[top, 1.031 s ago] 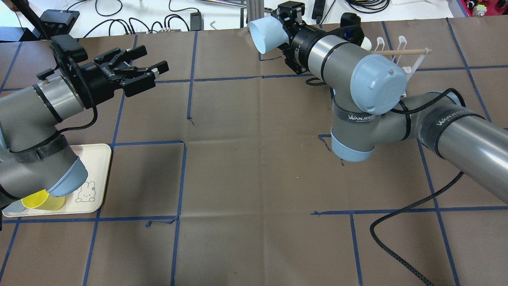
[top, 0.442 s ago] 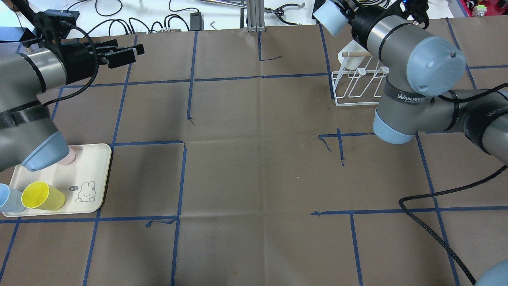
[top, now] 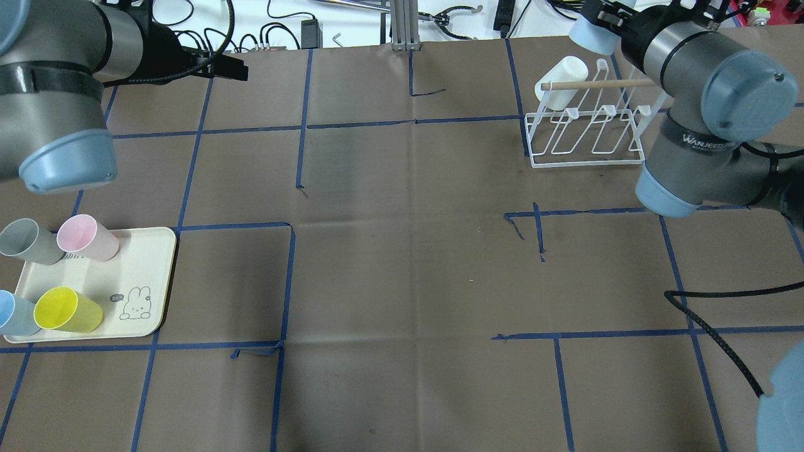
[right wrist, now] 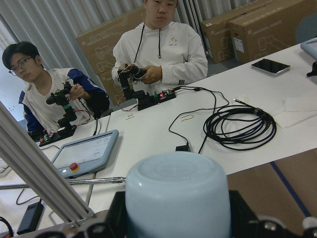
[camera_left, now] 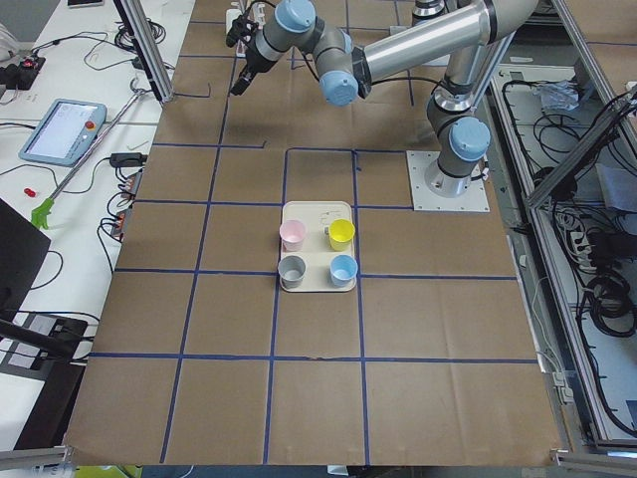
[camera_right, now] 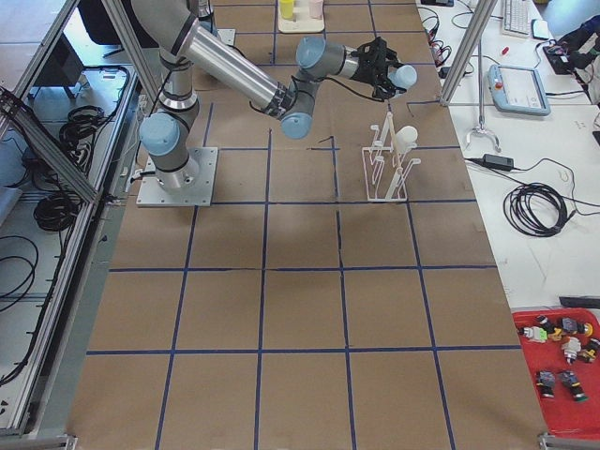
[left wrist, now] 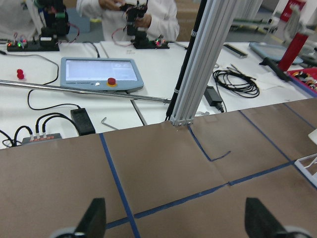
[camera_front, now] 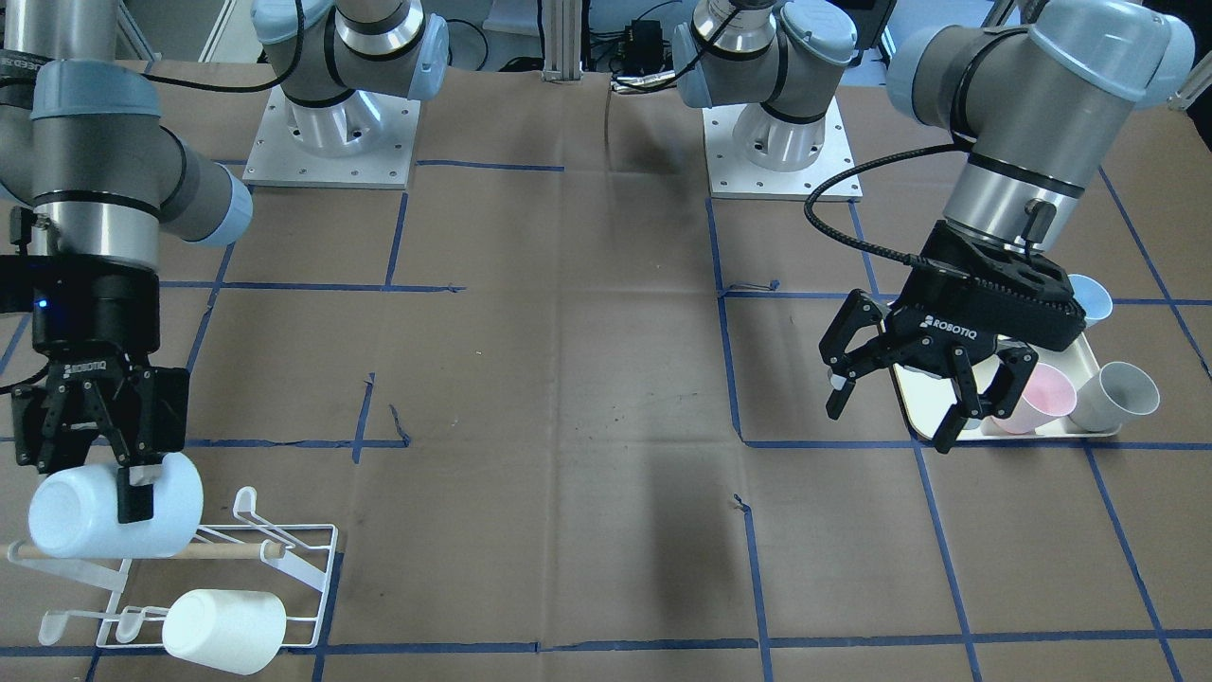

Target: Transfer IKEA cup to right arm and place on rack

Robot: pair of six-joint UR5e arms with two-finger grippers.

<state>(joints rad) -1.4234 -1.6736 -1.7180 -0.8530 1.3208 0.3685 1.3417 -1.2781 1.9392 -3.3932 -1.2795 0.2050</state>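
The robot's right gripper will release the pale blue cup, held just above the wooden handle, on the rack's low end peg (camera_front: 49,626), farthest away from the white cup.
My right gripper (camera_front: 85,471) is shut on a pale blue IKEA cup (camera_front: 104,521). It holds the cup on its side, just above the wooden handle at one end of the white wire rack (camera_front: 303,568). The overhead view shows the cup (top: 590,34) at the far side of the rack (top: 587,135). The right wrist view shows the cup's base (right wrist: 176,188) between the fingers. A white cup (top: 562,81) hangs on the rack. My left gripper (camera_front: 895,417) is open and empty, hovering near the table's far edge.
The cream tray (top: 147,257) at the near left holds grey (top: 25,242), pink (top: 88,237), yellow (top: 66,309) and blue (top: 12,314) cups. A black cable (top: 710,295) trails across the table's right side. Operators sit behind the far edge.
My right arm has swung to the right, carrying the pale blue cup from the table's middle back to over the rack. My left arm has moved towards the far edge, still open, uncovering the tray's cups.
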